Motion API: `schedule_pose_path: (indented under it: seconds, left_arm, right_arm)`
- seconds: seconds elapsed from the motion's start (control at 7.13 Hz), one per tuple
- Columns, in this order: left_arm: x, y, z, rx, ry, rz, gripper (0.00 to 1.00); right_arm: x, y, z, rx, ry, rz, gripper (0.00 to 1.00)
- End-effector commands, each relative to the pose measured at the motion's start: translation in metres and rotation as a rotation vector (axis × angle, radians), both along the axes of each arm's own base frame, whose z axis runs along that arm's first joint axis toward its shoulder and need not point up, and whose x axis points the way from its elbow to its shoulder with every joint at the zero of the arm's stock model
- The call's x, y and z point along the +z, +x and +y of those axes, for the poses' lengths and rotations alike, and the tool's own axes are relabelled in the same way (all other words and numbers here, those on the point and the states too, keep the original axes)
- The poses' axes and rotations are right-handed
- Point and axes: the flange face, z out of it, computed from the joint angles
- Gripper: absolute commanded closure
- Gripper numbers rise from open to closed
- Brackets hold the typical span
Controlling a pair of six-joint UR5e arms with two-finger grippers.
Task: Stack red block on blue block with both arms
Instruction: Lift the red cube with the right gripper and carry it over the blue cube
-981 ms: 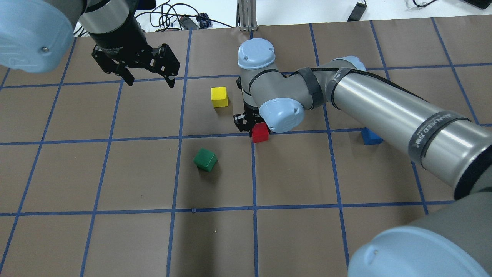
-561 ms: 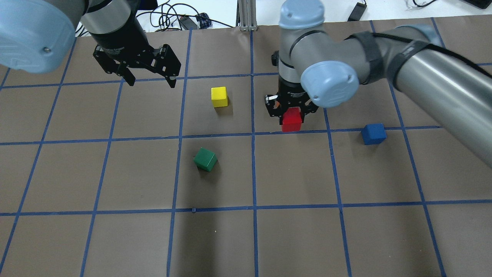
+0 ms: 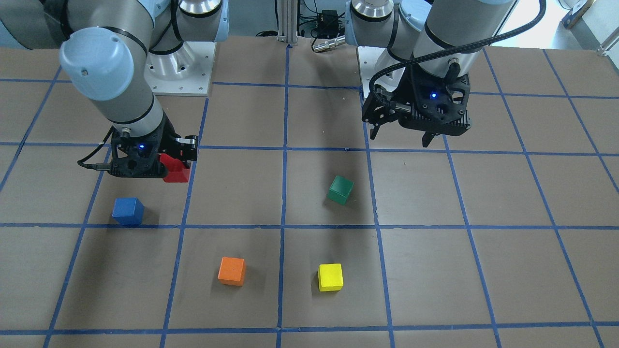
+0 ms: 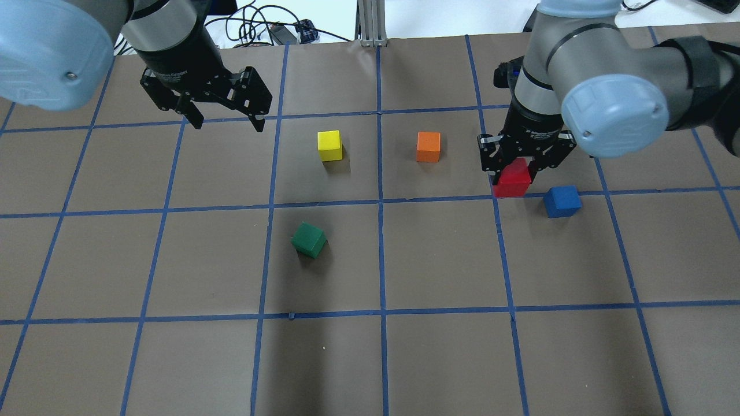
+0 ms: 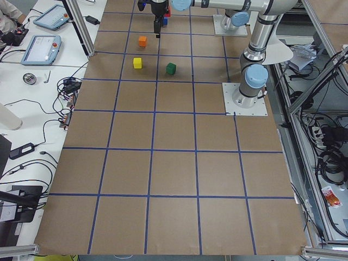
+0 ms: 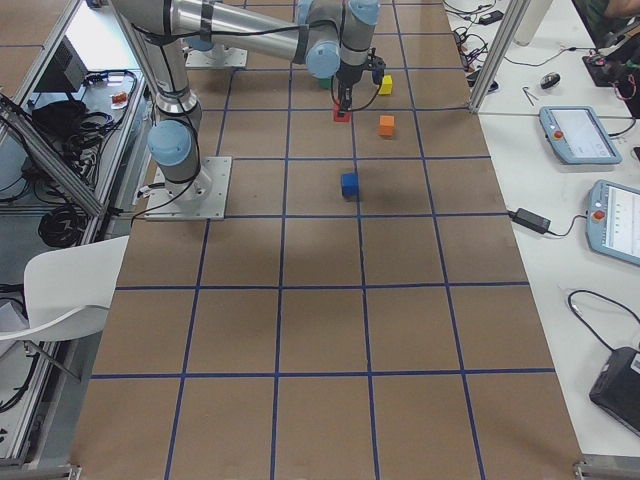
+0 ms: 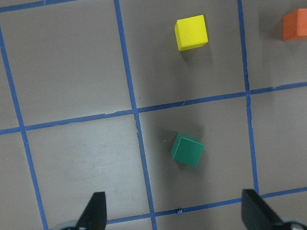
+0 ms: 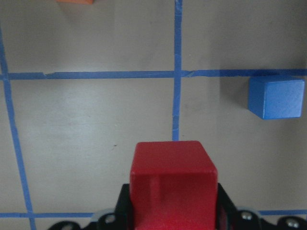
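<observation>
I need to use my right gripper to set the red block free on the top of the blue block (image 3: 122,204) (image 8: 283,98), beside the blue tape line.
My right gripper (image 4: 513,173) is shut on the red block (image 4: 513,179) and holds it above the table, a short way left of the blue block (image 4: 562,201). The front-facing view shows the red block (image 3: 175,170) in that gripper (image 3: 167,166), up and to the right of the blue block (image 3: 128,211). In the right wrist view the red block (image 8: 172,184) fills the bottom centre and the blue block (image 8: 277,98) lies at the right. My left gripper (image 4: 225,122) hangs open and empty over the far left of the table, also seen in the front-facing view (image 3: 400,135).
A yellow block (image 4: 329,145), an orange block (image 4: 428,146) and a green block (image 4: 309,240) lie on the brown gridded table. The left wrist view looks down on the green block (image 7: 187,150) and the yellow block (image 7: 191,32).
My right gripper has lifted the red block and carried it right, toward the blue block. The orange block is now uncovered. The left arm has not moved.
</observation>
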Motion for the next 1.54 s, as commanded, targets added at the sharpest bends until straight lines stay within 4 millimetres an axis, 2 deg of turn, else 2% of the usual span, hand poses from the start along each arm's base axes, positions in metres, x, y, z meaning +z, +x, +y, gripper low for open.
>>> schedule_pose_path:
  seconds: [0.0, 0.14, 0.28, 0.56, 0.7, 0.84, 0.98, 1.4]
  left_arm:
    - [0.0, 0.0, 0.0, -0.002, -0.001, 0.0, 0.0]
    - [0.0, 0.0, 0.0, -0.002, -0.001, 0.0, 0.0]
    - [0.0, 0.0, 0.0, 0.0, -0.002, 0.0, 0.0]
    - [0.001, 0.0, 0.0, 0.0, -0.002, 0.0, 0.0]
    - [0.0, 0.0, 0.0, 0.0, -0.002, -0.001, 0.0]
    - [0.0, -0.001, 0.0, -0.002, -0.002, -0.001, 0.0]
    - [0.001, -0.001, 0.0, 0.0, -0.002, 0.0, 0.0]
    - [0.001, -0.001, 0.0, 0.0, -0.002, 0.0, 0.0]
  right_arm:
    - [-0.034, -0.078, 0.0, 0.081, -0.032, -0.02, 1.0]
    - [-0.06, -0.099, 0.008, 0.134, -0.067, -0.027, 1.0]
    - [-0.072, -0.104, 0.01, 0.152, -0.162, 0.015, 1.0]
    - [-0.076, -0.109, 0.005, 0.246, -0.187, 0.019, 1.0]
    - [-0.078, -0.115, 0.001, 0.243, -0.184, 0.018, 1.0]
    - [-0.091, -0.123, -0.007, 0.232, -0.163, 0.01, 1.0]
    - [-0.091, -0.131, -0.011, 0.212, -0.165, 0.006, 1.0]
    - [-0.097, -0.131, -0.013, 0.199, -0.156, -0.001, 1.0]
